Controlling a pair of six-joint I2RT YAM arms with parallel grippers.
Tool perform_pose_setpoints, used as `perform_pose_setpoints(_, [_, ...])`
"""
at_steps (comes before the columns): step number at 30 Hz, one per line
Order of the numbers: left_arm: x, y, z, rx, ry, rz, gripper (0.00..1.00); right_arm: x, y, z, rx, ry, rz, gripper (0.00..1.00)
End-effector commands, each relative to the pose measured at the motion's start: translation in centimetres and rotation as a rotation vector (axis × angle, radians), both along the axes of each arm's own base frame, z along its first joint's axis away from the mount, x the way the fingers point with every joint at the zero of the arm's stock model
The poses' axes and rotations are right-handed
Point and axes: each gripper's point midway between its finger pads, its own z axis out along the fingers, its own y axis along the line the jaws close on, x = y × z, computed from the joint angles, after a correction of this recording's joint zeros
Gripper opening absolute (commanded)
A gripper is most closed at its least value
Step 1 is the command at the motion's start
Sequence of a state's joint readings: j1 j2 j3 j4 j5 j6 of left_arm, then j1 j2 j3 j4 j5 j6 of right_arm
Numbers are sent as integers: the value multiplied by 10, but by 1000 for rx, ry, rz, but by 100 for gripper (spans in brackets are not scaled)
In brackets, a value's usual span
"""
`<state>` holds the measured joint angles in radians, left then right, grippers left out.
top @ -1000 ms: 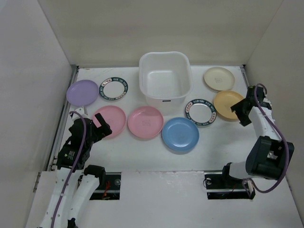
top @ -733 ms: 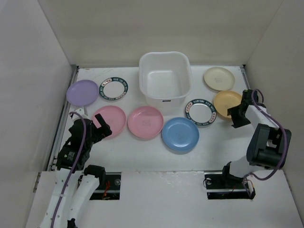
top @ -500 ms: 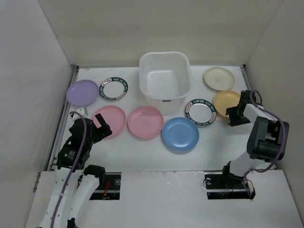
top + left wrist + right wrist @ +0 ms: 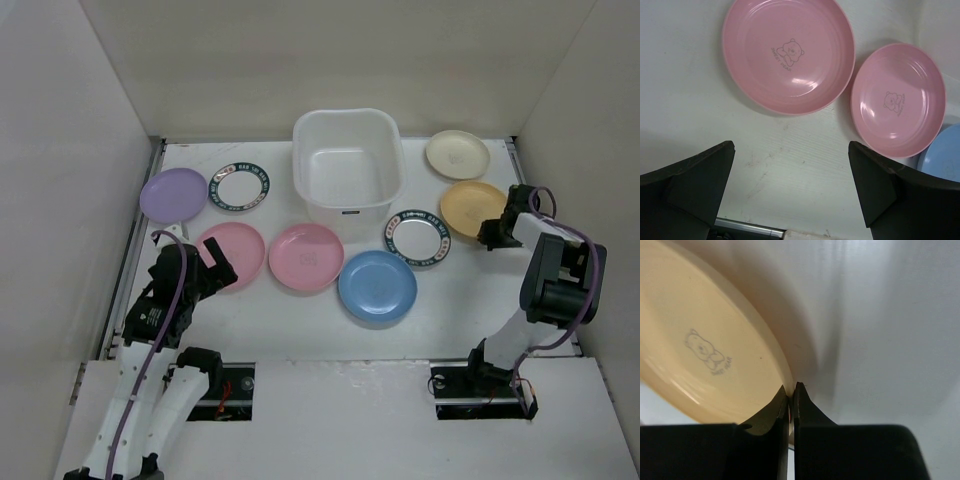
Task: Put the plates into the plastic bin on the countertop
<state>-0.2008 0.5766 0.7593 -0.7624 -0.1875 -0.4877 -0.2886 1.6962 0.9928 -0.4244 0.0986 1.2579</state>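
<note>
The orange plate, now held by its rim, will be let go by my right gripper near the middle of the empty plastic bin's bottom (image 4: 341, 168).
Several plates lie on the white countertop (image 4: 300, 325) around the translucent plastic bin (image 4: 348, 165): lilac (image 4: 173, 194), dark-rimmed white (image 4: 240, 187), two pink (image 4: 230, 254) (image 4: 306, 257), blue (image 4: 377, 285), a second dark-rimmed one (image 4: 417, 236), cream (image 4: 458, 154) and orange (image 4: 472, 208). My right gripper (image 4: 492, 232) is shut on the orange plate's (image 4: 705, 340) rim, one finger inside and one outside, as the right wrist view shows at the gripper (image 4: 791, 387). My left gripper (image 4: 791, 146) hangs open just in front of the left pink plate (image 4: 789, 52), holding nothing.
Walls close in the countertop at the left, back and right. The bin is empty inside. The second pink plate (image 4: 897, 99) and a sliver of the blue plate (image 4: 942, 160) show at the right of the left wrist view.
My right gripper swung in to the orange plate's near-right rim and shut on it. The orange plate shifted back and left, and the cream plate moved back a little. The left arm stayed put.
</note>
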Motion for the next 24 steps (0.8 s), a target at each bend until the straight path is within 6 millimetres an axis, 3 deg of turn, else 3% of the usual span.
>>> perform_pose_setpoints(1, [-2, 3, 0, -6, 15, 29, 100, -2, 2, 0, 6, 12, -15, 0])
perform_pose_setpoints(6, [-2, 2, 1, -10, 11, 24, 100, -12, 1, 43, -34, -94, -65, 0])
perform_pose_setpoints(14, [-1, -5, 4, -19, -1, -8, 100, -43, 13, 162, -146, -339, -79, 0])
perform_pose_setpoints(17, [-2, -9, 6, -27, -9, -23, 100, -33, 44, 208, -138, -452, 25, 0])
perform_pose_setpoints(19, [-3, -12, 7, -31, -15, -37, 100, -17, 82, 239, -107, -519, 123, 0])
perform_pose_setpoints(24, [-7, -15, 14, -38, -37, -60, 100, 33, 156, 287, -36, -606, 222, 0])
